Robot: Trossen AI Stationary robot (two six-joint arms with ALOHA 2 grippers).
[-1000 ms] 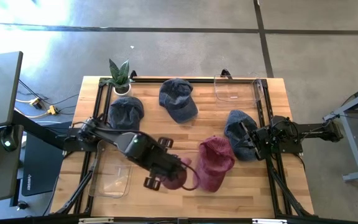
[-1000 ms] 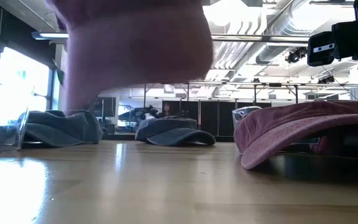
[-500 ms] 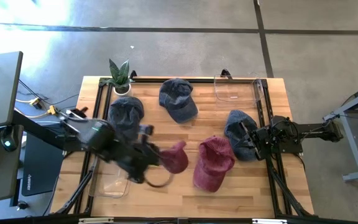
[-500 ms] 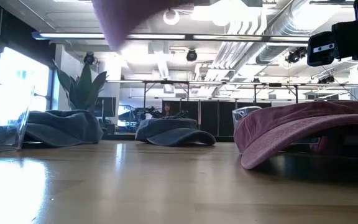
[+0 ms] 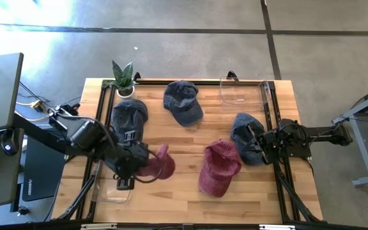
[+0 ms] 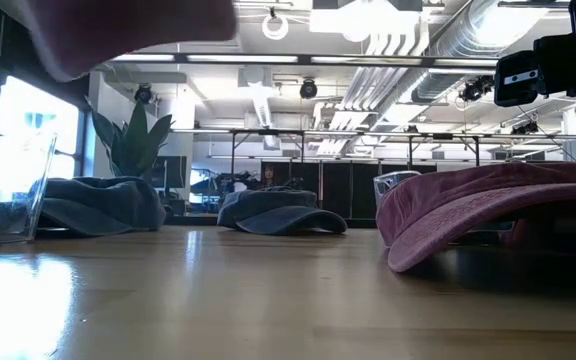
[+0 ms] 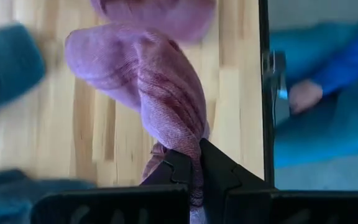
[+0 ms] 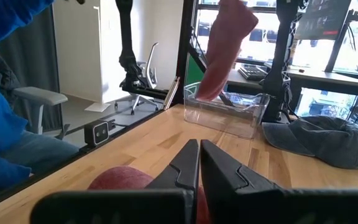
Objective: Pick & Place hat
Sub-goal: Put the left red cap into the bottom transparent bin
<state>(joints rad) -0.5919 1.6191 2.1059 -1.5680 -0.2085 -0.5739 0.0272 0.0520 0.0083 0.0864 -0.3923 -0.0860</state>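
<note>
I should release the maroon hat from my left gripper in the near clear bin's end (image 5: 123,161) beside the blue-grey hat. The maroon hat is now in the air beside a bin.
My left gripper (image 5: 138,167) is shut on a maroon hat (image 5: 158,163), held in the air above the table's near left part, beside a clear bin (image 5: 112,186). The hat also shows in the low view (image 6: 118,25) and the right wrist view (image 8: 225,43). A second maroon hat (image 5: 220,167) lies on the table, right of centre. My right gripper (image 8: 198,155) is shut and empty at the table's right side, next to a blue-grey hat (image 5: 244,137). My left gripper pinches a bunched fold of the maroon hat's cloth (image 7: 190,163) between its two fingers. The fingers come from the table's left side, slanting down. The hat reaches out beyond the fingertips and is lifted clear of the table.
Two more blue-grey hats (image 5: 130,115) (image 5: 183,101) lie at the far side, near a potted plant (image 5: 123,78). A second clear bin (image 5: 243,91) stands at the far right. A person in blue (image 8: 5,93) shows beyond the table.
My left gripper has carried the maroon hat from near the table's middle toward the left edge, close to the clear bin, and has stayed shut on it. The hat has stayed clear of the table.
</note>
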